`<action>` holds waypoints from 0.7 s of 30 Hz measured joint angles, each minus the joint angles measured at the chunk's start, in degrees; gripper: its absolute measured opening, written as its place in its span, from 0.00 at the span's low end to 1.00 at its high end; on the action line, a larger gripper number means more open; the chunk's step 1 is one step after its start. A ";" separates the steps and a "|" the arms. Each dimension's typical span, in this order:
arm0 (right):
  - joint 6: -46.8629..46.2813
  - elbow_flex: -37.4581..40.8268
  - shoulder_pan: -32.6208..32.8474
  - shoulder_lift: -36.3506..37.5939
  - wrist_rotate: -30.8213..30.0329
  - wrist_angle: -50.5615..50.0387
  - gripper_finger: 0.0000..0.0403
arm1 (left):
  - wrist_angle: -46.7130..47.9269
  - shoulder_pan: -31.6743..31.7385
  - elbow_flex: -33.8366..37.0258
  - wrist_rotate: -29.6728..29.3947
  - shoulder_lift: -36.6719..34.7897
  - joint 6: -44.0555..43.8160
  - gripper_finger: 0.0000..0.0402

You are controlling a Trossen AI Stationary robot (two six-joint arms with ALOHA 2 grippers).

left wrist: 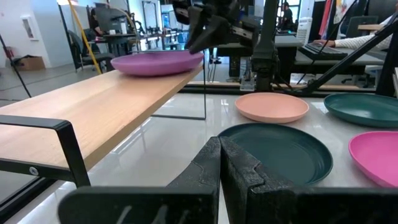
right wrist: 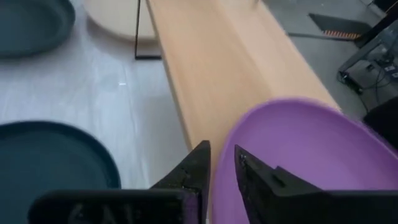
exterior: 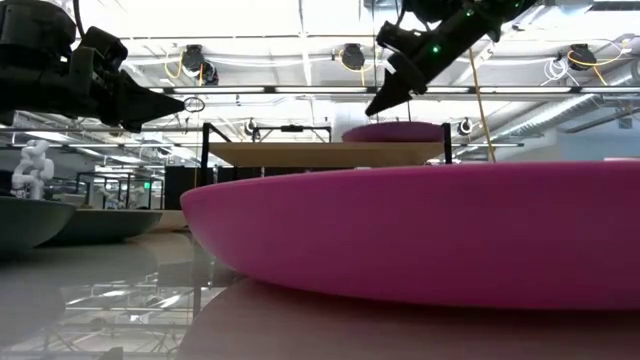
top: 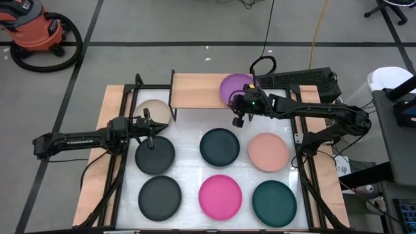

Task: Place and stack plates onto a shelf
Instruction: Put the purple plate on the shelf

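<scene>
The purple plate is too near the end of the shelf, so the robot's right gripper should pinch the plate's near rim [right wrist: 222, 155] and move it toward the middle of the shelf.
The shelf [top: 195, 91] stands at the table's far side. A purple plate [top: 233, 86] lies on its right end and also shows in the right wrist view [right wrist: 298, 149]. My right gripper [top: 238, 121] hangs just off the shelf's near edge beside that plate, fingers a little apart [right wrist: 221, 160], touching nothing. A beige plate [top: 155, 109] lies on the table, just left of the shelf. My left gripper [top: 151, 134] is shut [left wrist: 221, 149] and hovers over the far rim of a dark grey plate [top: 155, 157].
On the white tabletop lie a second dark grey plate [top: 160, 197], a dark teal plate [top: 220, 146], a salmon-pink plate [top: 268, 151], a hot pink plate [top: 220, 195] and another teal plate [top: 274, 201]. The shelf's left and middle [top: 192, 91] are bare wood.
</scene>
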State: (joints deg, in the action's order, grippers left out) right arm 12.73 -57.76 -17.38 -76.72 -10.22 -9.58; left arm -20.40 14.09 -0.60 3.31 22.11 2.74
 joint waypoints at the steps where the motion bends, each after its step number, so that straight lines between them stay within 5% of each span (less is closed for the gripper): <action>1: 0.00 0.02 0.10 0.01 -0.03 0.38 0.16 | 0.01 0.01 0.00 -0.02 -0.01 -0.02 0.01; 9: 0.11 0.02 1.45 0.01 -0.56 -5.13 0.20 | 0.01 0.00 0.00 0.01 -0.01 -0.02 0.01; 16: 0.35 0.04 3.64 -0.01 -9.47 -10.41 0.27 | 0.00 0.01 0.00 -0.01 0.00 -0.01 0.01; 21: 0.16 0.04 3.43 -0.01 -9.49 -10.45 0.24 | 0.01 0.02 0.00 0.00 0.02 0.00 0.01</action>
State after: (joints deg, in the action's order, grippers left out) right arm 12.89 -57.71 -13.95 -76.73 -19.71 -20.03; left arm -20.38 14.11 -0.60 3.31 22.13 2.74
